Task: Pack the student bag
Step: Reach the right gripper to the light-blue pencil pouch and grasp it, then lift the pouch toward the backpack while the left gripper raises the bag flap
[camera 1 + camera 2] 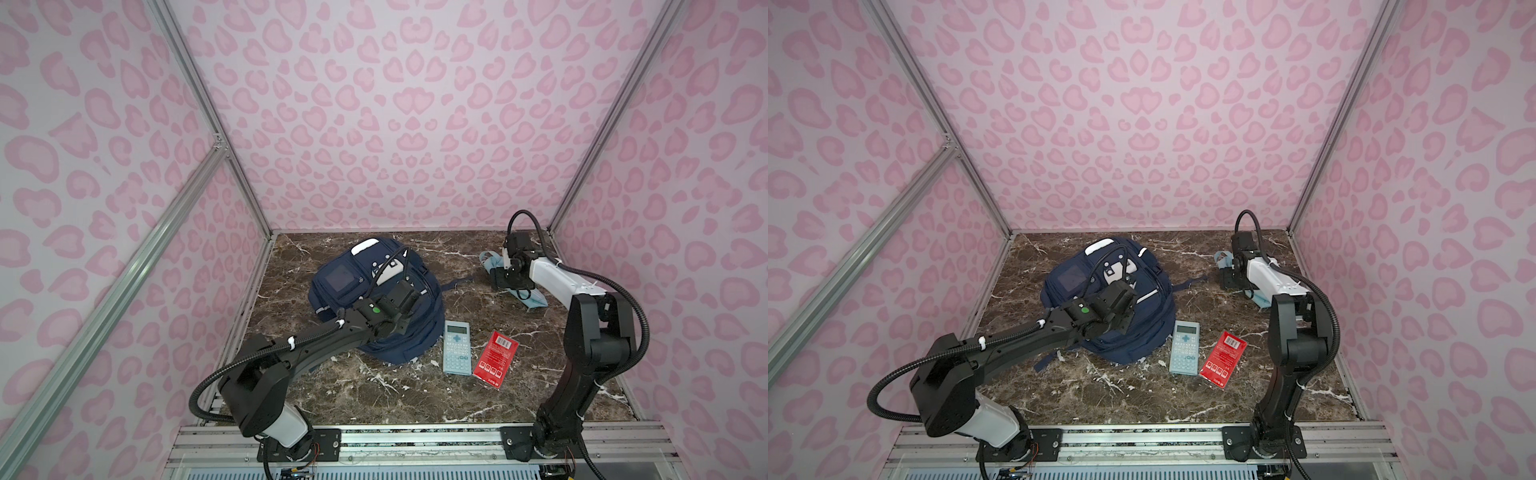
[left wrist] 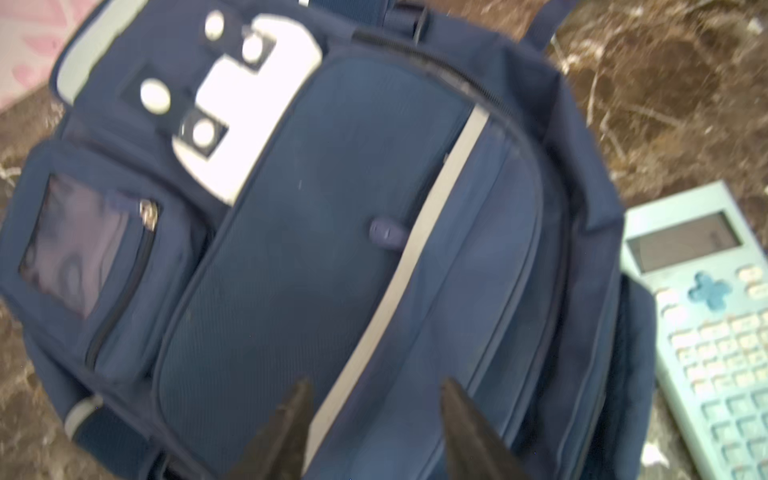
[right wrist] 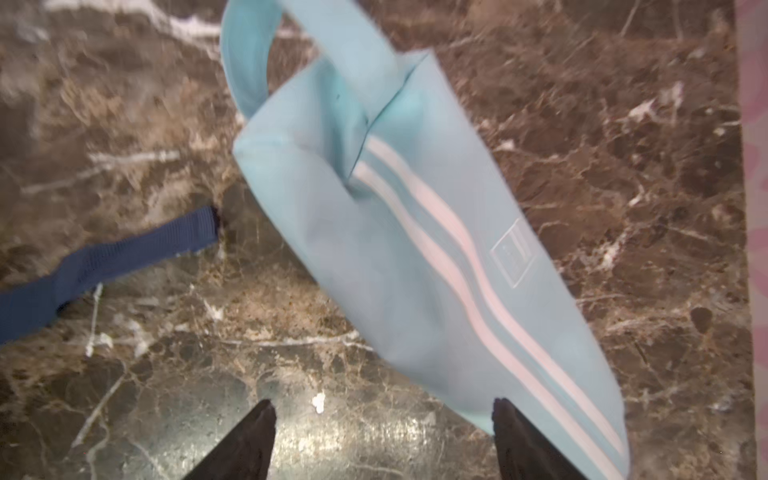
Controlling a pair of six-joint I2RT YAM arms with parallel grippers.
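The backpack's front panel lies flat over the backpack's opening, so next the left gripper pinches the panel's rim [image 2: 521, 320] and holds it up while the right gripper slides the pouch in.
The student bag [image 1: 374, 286] [image 1: 1113, 299], a navy backpack with white stripes and a white patch, lies flat on the marble table at the back left. My left gripper [image 2: 376, 386] hovers open over its front panel [image 2: 311, 249], fingertips on either side of a white stripe, holding nothing. At the back right lies a small light blue striped pouch [image 3: 415, 249] [image 1: 536, 300]. My right gripper [image 3: 384, 409] is open above the pouch. One fingertip [image 3: 505, 415] is at the pouch's edge and only bare marble lies between the jaws.
A light blue calculator [image 1: 456, 347] [image 2: 715, 332] lies right of the backpack, and a red packet [image 1: 496, 359] lies beside it. A navy strap [image 3: 104, 257] trails from the backpack toward the pouch. Pink patterned walls enclose the table [image 1: 415, 399] on three sides.
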